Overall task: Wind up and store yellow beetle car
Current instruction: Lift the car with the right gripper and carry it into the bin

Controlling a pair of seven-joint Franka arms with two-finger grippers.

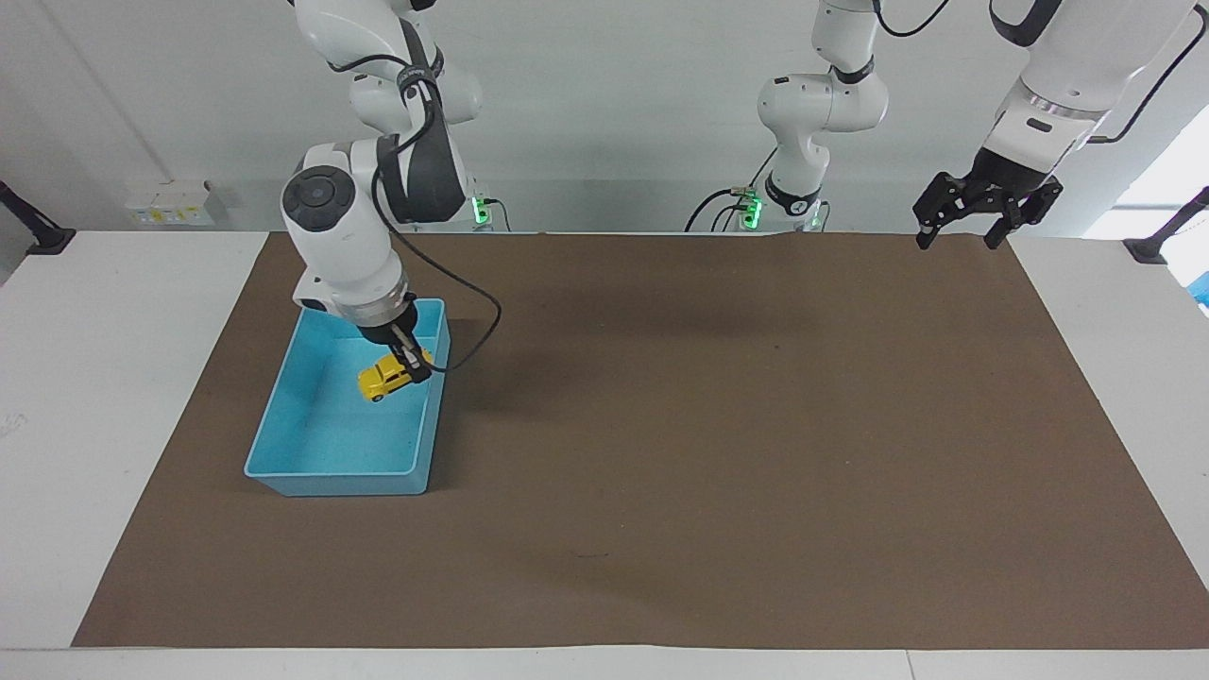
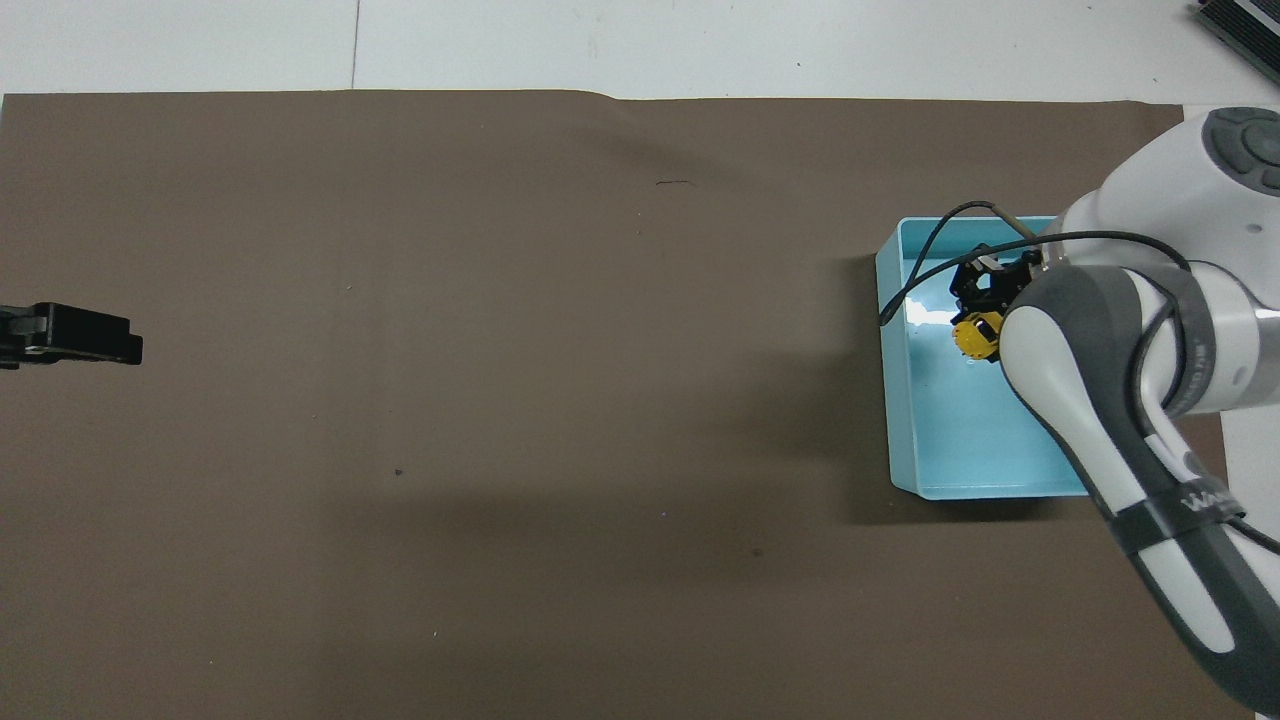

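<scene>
My right gripper is to release the yellow beetle car on the blue bin's bottom [image 2: 974, 358], around the middle.
The yellow beetle car [image 1: 385, 378] hangs tilted in my right gripper [image 1: 414, 365], which is shut on it over the inside of the blue bin [image 1: 331, 482]. The car is above the bin's floor, toward the wall that faces the middle of the table. In the overhead view the car [image 2: 975, 338] shows just below the right gripper [image 2: 985, 300], inside the bin [image 2: 985, 490]; the arm covers part of the bin. My left gripper [image 1: 956, 241] waits open and empty, raised over the mat's edge at the left arm's end; it also shows in the overhead view [image 2: 100, 340].
A brown mat [image 1: 708, 453] covers most of the white table. The blue bin stands on it toward the right arm's end. A cable [image 1: 477, 331] loops from the right wrist over the bin's wall. A dark object [image 2: 1240, 25] lies at the table's corner.
</scene>
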